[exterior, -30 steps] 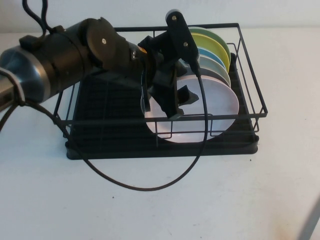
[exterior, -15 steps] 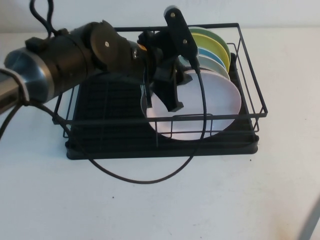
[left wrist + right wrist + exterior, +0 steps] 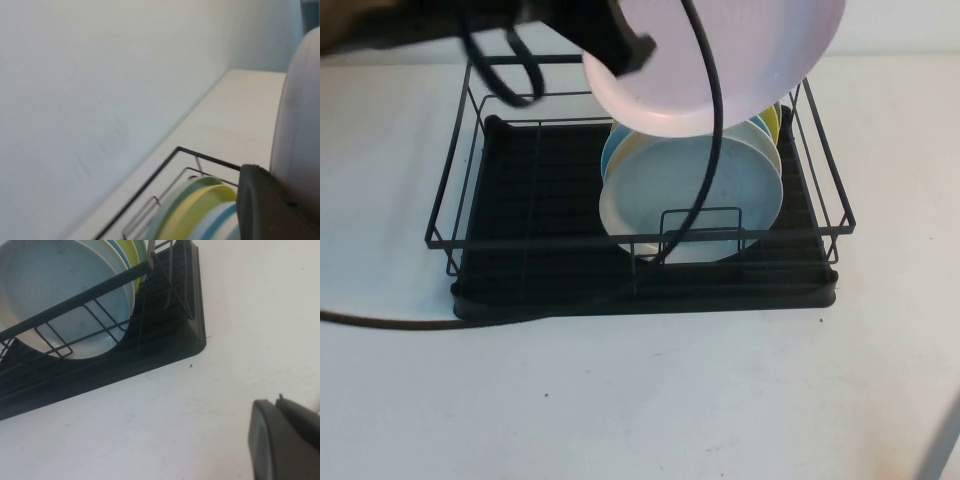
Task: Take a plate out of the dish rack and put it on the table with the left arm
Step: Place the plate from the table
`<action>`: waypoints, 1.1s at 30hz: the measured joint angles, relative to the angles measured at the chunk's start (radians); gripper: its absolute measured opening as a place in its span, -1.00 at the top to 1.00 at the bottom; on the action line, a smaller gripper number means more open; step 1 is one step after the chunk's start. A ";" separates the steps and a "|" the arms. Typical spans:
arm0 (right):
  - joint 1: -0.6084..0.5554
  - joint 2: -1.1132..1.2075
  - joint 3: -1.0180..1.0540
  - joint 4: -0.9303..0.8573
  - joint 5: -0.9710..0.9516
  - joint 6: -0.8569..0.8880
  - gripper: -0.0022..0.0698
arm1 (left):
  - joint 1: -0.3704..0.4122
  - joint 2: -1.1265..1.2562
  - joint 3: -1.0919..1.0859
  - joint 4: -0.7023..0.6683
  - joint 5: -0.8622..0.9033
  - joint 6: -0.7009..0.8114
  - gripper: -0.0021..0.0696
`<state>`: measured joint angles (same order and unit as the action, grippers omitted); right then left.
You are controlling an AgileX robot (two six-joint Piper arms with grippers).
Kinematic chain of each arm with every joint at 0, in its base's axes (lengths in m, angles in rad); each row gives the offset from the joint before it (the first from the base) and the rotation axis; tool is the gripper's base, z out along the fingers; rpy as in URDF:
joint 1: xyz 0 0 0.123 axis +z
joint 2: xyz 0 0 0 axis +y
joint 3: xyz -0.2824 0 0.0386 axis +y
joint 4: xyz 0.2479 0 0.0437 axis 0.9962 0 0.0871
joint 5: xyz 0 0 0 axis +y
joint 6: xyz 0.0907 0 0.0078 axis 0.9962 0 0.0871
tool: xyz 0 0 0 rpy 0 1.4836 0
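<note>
My left gripper should release the pale pink plate on the table (image 3: 647, 393), setting it free just in front of the middle of the dish rack.
The pale pink plate (image 3: 720, 50) hangs high above the dish rack (image 3: 520, 200), close under the high camera. My left gripper (image 3: 620, 45) is shut on the plate's left rim; the arm runs off the top left. In the left wrist view one finger (image 3: 260, 205) presses against the plate's edge (image 3: 300, 115). The white table (image 3: 670, 400) lies in front of the rack. My right gripper (image 3: 287, 445) is shut and empty, held up out of the high view, off to the right of the rack's front.
A pale grey-blue plate (image 3: 690, 190) stands foremost in the rack's right half, with a blue and a yellow plate (image 3: 772, 120) behind it. The arm's black cable (image 3: 705, 150) dangles across the rack. A grey bar (image 3: 942, 445) shows at the bottom right.
My left gripper has lifted the pink plate up out of the rack and toward the camera. The grey-blue plate behind it now shows mostly.
</note>
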<state>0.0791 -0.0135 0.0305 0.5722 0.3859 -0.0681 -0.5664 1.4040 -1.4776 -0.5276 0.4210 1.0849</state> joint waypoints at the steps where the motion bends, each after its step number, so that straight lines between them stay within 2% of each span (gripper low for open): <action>1: 0.000 0.000 0.000 0.000 0.000 0.000 0.99 | 0.011 -0.027 -0.002 0.000 0.026 -0.076 0.78; 5: 0.000 0.000 0.000 0.000 0.000 0.000 0.99 | 0.079 -0.089 -0.004 -0.008 0.236 -0.261 0.78; 10: 0.000 0.000 0.000 0.000 0.000 0.000 0.99 | 0.241 -0.080 0.006 -0.104 0.554 -0.430 0.78; 13: 0.000 0.000 0.000 0.000 0.000 0.000 0.99 | 0.336 -0.076 0.061 -0.207 0.701 -0.456 0.78; 16: 0.000 0.000 0.000 0.000 0.000 0.000 0.99 | 0.404 -0.096 0.157 -0.303 0.784 -0.421 0.78; 23: 0.000 0.000 0.000 0.000 0.000 0.000 0.99 | 0.438 -0.167 0.496 -0.396 0.785 -0.332 0.78; 26: 0.000 0.000 0.000 0.000 0.000 0.000 0.99 | 0.439 -0.162 0.665 -0.411 0.679 -0.282 0.78; 29: 0.000 0.000 0.000 0.000 0.000 0.000 0.99 | 0.440 -0.135 0.773 -0.493 0.582 -0.142 0.78; 33: 0.000 0.000 0.000 0.000 0.000 0.000 0.99 | 0.440 -0.089 0.803 -0.614 0.534 0.039 0.78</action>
<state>0.0791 -0.0135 0.0305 0.5722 0.3859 -0.0681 -0.1266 1.3148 -0.6745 -1.1419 0.9547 1.1237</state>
